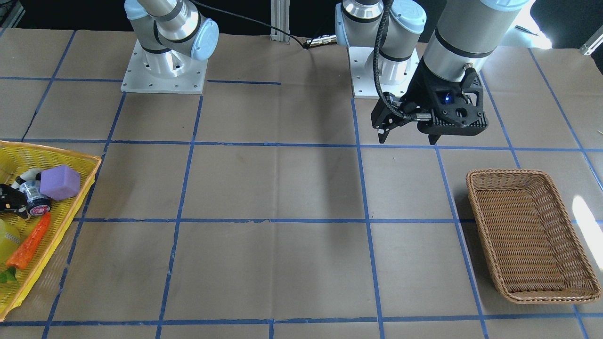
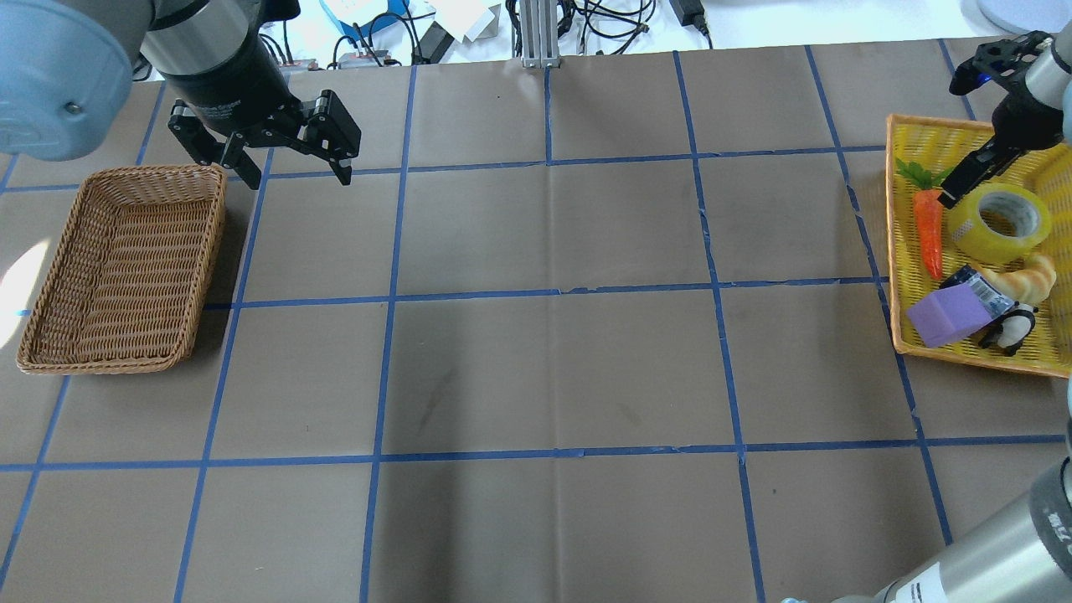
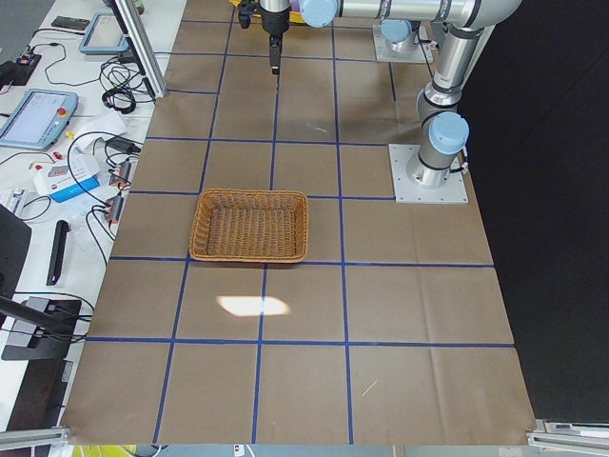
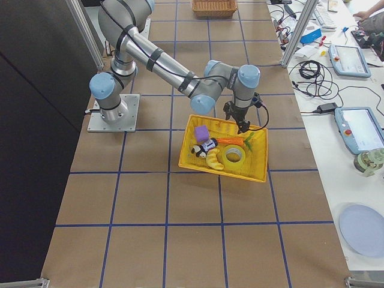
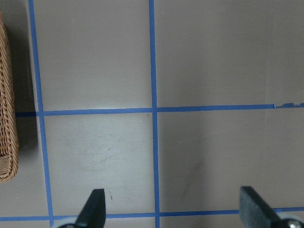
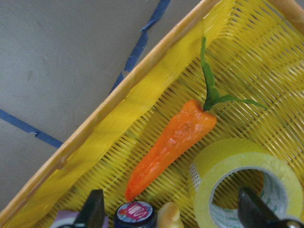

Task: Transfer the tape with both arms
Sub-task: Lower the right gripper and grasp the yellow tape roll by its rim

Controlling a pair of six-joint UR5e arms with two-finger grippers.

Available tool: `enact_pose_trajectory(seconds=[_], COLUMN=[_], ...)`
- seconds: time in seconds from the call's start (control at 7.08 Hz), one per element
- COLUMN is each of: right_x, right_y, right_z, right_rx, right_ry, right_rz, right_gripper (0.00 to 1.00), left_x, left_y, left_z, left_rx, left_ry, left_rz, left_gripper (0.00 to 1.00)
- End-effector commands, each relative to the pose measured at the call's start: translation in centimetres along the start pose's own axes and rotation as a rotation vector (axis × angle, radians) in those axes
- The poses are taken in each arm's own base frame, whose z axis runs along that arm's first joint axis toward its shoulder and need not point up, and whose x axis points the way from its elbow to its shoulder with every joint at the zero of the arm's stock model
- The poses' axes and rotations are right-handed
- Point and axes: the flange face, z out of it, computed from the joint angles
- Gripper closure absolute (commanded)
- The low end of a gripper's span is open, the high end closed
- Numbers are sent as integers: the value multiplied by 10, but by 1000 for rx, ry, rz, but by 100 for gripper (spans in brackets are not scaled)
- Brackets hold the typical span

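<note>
The yellow tape roll's side (image 1: 4, 225) (image 6: 203, 208) nearest the croissant is the spot my right gripper will grab, with one finger inside the roll's hole.
The yellow tape roll (image 2: 1001, 222) lies flat in a yellow tray (image 2: 893, 251) at the table's right end. It lies beside an orange carrot (image 2: 927, 230). My right gripper (image 2: 976, 172) is open and empty, just above the tray. In the right wrist view one fingertip is over the tape's core (image 6: 242, 185) and the other is near the carrot's tip (image 6: 173, 142). The side view shows this gripper (image 4: 240, 123) above the tray's far edge. My left gripper (image 2: 297, 178) is open and empty, above bare table beside the wicker basket (image 2: 151, 172).
The tray also holds a purple cube (image 2: 950, 314), a croissant (image 2: 1026, 280), a small bottle and a panda toy. The brown wicker basket (image 1: 506, 173) is empty. The table is brown paper with a blue tape grid. Both arm bases (image 1: 165, 70) stand at its robot side.
</note>
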Motion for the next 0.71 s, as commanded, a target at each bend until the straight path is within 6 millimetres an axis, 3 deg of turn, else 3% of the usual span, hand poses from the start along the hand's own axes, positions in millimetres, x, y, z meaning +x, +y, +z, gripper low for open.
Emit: enact_pose_trajectory(seconds=[0.0, 0.28, 0.56], right_x=[27, 39, 50], right_y=[13, 28, 41], right_z=[36, 42, 60], right_rx=[-3, -20, -35], right_ry=[0, -2, -28], right_rz=[-17, -2, 18], right_gripper=[1, 18, 27], left_x=[0, 0, 0], left_y=[0, 0, 1], left_z=[3, 1, -1], left_rx=[-3, 0, 3], left_ry=[0, 0, 0], left_rz=[1, 1, 1], left_gripper=[0, 0, 0])
